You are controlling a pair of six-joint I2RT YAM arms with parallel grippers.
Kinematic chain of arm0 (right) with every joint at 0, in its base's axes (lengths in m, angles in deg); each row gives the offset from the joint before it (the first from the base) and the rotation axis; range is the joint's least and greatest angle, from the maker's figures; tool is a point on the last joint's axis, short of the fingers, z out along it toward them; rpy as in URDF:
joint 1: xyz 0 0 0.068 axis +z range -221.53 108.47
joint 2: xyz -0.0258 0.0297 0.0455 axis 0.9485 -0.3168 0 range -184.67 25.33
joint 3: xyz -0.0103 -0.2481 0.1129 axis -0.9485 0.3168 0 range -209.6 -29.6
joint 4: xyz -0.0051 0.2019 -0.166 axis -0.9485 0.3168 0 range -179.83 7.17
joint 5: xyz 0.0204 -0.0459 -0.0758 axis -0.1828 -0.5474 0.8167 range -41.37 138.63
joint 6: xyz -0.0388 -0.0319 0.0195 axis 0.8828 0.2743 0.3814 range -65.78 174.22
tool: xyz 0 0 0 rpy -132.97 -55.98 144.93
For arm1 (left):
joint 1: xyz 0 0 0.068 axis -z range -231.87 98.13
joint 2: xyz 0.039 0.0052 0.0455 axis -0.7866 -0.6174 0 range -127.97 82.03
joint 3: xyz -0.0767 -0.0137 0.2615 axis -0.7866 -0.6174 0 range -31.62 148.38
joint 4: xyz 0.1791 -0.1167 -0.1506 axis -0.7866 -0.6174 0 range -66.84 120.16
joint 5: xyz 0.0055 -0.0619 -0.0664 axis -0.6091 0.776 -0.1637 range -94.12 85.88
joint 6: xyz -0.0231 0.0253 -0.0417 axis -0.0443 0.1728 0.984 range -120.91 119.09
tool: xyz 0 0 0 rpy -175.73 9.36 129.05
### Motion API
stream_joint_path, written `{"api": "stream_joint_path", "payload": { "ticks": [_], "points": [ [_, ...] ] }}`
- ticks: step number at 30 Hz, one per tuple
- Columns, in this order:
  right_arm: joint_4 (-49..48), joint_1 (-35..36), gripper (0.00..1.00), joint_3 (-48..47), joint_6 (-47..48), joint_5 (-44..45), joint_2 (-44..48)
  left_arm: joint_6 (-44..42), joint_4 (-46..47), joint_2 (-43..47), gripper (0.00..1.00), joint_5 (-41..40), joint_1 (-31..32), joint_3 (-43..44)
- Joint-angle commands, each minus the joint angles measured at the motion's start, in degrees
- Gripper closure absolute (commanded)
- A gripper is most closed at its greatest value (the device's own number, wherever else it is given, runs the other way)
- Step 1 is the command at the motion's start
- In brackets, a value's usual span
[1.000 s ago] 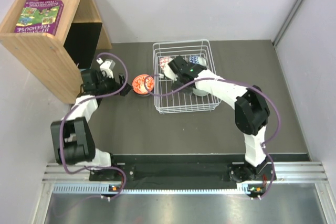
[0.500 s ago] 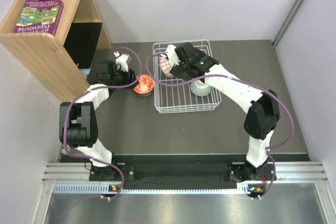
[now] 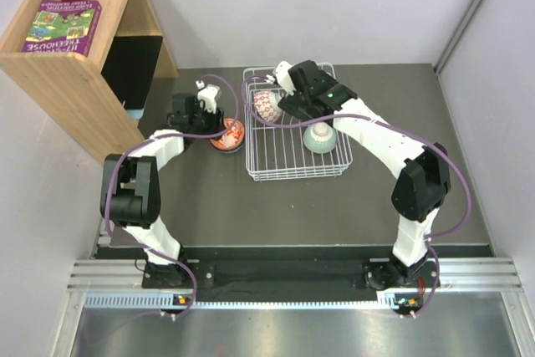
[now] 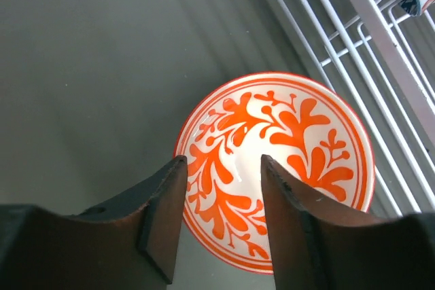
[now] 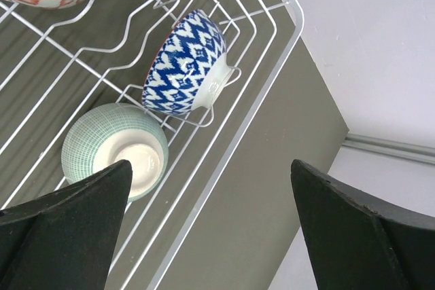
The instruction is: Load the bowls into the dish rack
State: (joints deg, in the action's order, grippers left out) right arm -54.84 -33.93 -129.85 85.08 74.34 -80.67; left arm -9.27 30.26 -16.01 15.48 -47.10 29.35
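Note:
One finger of the left gripper crowds the orange bowl's rim while the other hangs far inside, so the left gripper should open, move away from the rack, and pinch the orange bowl's rim [image 4: 185,128].
An orange-red patterned bowl [image 4: 279,168] sits upright on the dark table, just left of the white wire dish rack [image 3: 294,175]. My left gripper [image 4: 221,162] hangs over the bowl's near rim, one finger outside it and one over the inside, half closed and holding nothing. In the rack lie a red-and-white bowl [image 3: 267,104], a pale green bowl [image 5: 115,151] upside down, and a blue-and-white bowl [image 5: 185,62] on its side against the prongs. My right gripper [image 5: 211,166] hovers wide open above the rack's back right corner, empty.
A wooden shelf [image 3: 79,68] with a purple book [image 3: 63,27] stands at the back left, close to the left arm. The rack's wire side [image 4: 353,73] runs right beside the orange bowl. Walls close in behind and at the right.
My left gripper has moved right over the orange bowl and its jaws have narrowed. My right gripper has pulled back from the pale green bowl, which now rests in the rack.

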Motion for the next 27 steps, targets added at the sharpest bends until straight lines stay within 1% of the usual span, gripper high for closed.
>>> {"api": "stream_joint_path", "payload": {
  "ticks": [1, 2, 3, 7, 11, 14, 16, 18, 20, 27],
  "points": [
    [-2.99, -0.34, 0.0, -1.09, -1.14, -0.32, 3.87, -1.57, 2.45, 0.65, 0.41, -2.55, 0.15, 2.31],
    [-3.08, -0.34, 0.0, -1.09, -1.14, -0.31, 3.78, -1.66, 2.62, 0.83, 0.34, -2.37, 0.06, 2.14],
    [-2.99, -0.43, 0.0, -1.18, -1.14, -0.23, 3.78, -1.57, 2.8, 1.27, 0.31, -1.67, 0.15, 2.22],
    [-2.99, -0.43, 0.0, -1.35, -1.06, -0.14, 3.69, -1.31, 3.06, 2.24, 0.29, -0.79, 0.15, 1.96],
    [-3.08, -0.43, 0.0, -1.09, -0.97, -0.23, 3.87, -1.83, 3.86, 1.8, 0.29, -1.84, 0.15, 1.7],
    [-2.99, -0.43, 0.0, -0.83, -0.79, -0.23, 4.22, -2.27, 3.77, 0.49, 0.33, -2.02, 0.15, 2.05],
    [-3.08, -0.43, 0.0, -0.83, -0.88, -0.23, 4.3, -2.62, 3.77, -0.04, 0.39, -2.02, 0.15, 2.13],
    [-2.99, -0.43, 0.0, -0.83, -0.88, -0.4, 4.39, -2.63, 3.86, -0.75, 0.41, -2.1, 0.15, 2.4],
    [-2.99, -0.43, 0.0, -0.74, -0.88, -0.31, 4.57, -2.8, 3.94, -1.19, 0.46, -2.28, 0.15, 2.31],
    [-3.08, -0.43, 0.01, -0.48, -0.88, -0.49, 4.74, -3.33, 3.59, -1.63, 0.47, -2.46, 0.15, 2.66]
  ]
}}
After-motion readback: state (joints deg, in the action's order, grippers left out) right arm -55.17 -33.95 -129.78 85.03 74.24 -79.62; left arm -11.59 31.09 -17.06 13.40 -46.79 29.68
